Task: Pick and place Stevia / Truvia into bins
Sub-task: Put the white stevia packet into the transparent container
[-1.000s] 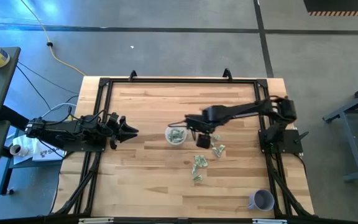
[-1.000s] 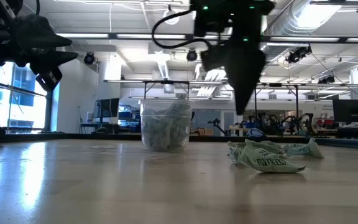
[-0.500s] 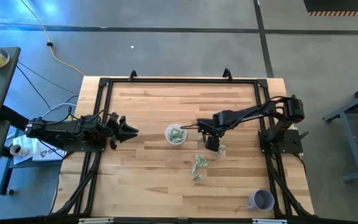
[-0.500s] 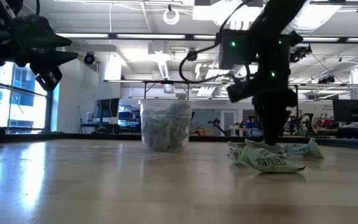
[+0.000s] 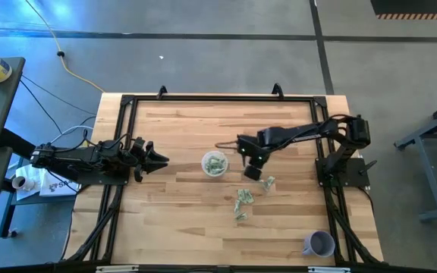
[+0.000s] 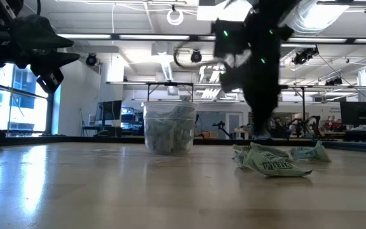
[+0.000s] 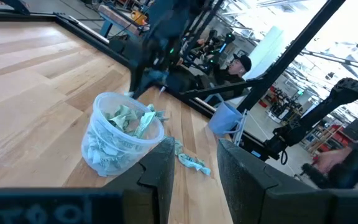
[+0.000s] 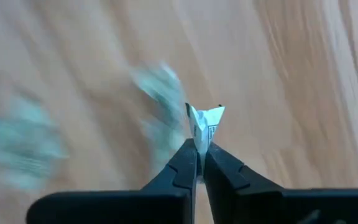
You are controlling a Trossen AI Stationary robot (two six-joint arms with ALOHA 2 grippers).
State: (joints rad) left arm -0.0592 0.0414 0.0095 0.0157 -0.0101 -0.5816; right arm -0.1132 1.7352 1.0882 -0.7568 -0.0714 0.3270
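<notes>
My right gripper is going to release the Stevia packet on top of the packets inside the clear cup (image 5: 215, 164).
Several green-and-white Stevia packets (image 5: 241, 200) lie loose on the wooden table, right of centre; the low view shows them as a crumpled heap (image 6: 271, 159). The bin, a clear cup (image 5: 215, 164) with packets inside, stands upright at the middle, and also shows in the left wrist view (image 7: 120, 140). My right gripper (image 5: 253, 171) hangs between the cup and the loose packets, pointing down, shut on one packet (image 8: 206, 122). My left gripper (image 5: 158, 158) waits open at the table's left edge, level, facing the cup. My right gripper pinches one packet by its edge (image 8: 201, 138) between the ends of its two fingers. The fingers come from above, pointing down. The rest of the packet sticks out beyond the fingertips (image 8: 188, 155), folded or creased, over the table.
A lavender cup (image 5: 319, 243) stands at the table's near right corner. A black frame (image 5: 203, 98) runs round the tabletop. Bare wood (image 5: 188, 220) lies on the near left side. People and equipment show in the room beyond the table.
My right gripper has swung away from the cup toward the table's right and near side and come down onto the loose packets. It has then risen a little and drawn back toward the cup. My left arm has kept still.
</notes>
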